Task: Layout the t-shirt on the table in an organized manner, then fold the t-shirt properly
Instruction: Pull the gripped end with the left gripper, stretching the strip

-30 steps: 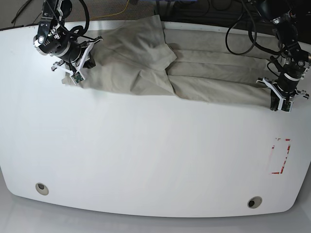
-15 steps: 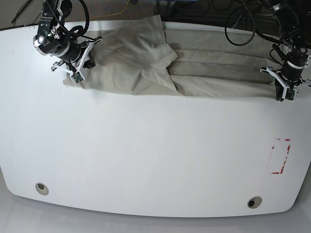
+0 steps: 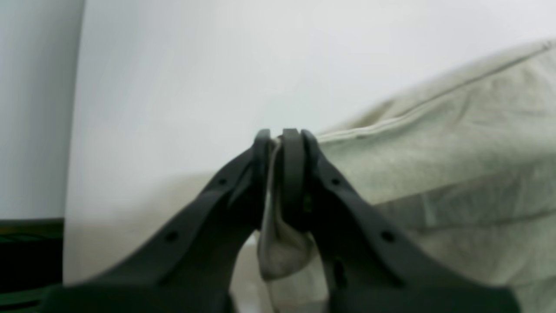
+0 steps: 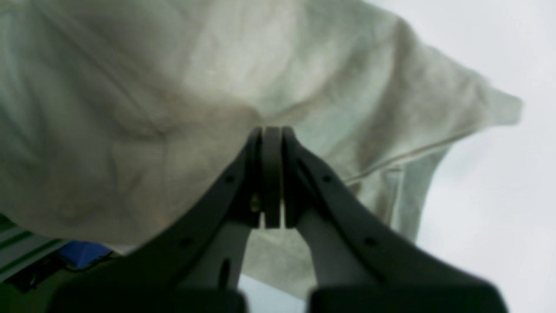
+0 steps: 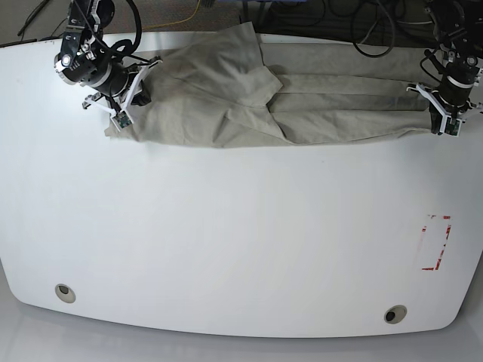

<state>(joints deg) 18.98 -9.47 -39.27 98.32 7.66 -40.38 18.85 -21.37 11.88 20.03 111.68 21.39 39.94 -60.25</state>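
Note:
The t-shirt's far hem is all that my left gripper pinches at the table side nearest my base, so next I will let go of it and press the closed gripper down on the layers (image 5: 410, 99) on my side of that hem before I move the t-shirt outward.
The khaki t-shirt (image 5: 302, 105) lies stretched in a long band along the far side of the white table (image 5: 226, 241), bunched in folds near its middle. My left gripper (image 5: 447, 130) is at the shirt's right end in the base view. In the left wrist view the left gripper (image 3: 280, 134) is shut on a pinch of the t-shirt (image 3: 456, 165) near a hem. My right gripper (image 5: 118, 121) is at the shirt's left end. In the right wrist view the right gripper (image 4: 271, 130) is shut, with the t-shirt (image 4: 173, 108) draped around and behind its fingers.
A red tape rectangle (image 5: 436, 241) marks the table's right side. Two round grommet holes (image 5: 65, 292) (image 5: 394, 314) sit near the front edge. Dark cables (image 5: 377, 23) hang beyond the far edge, close behind both arms.
My left gripper has moved toward the table's far edge, dragging the shirt's right end back with it. The fabric band now lies narrower and farther back. The right gripper has barely shifted.

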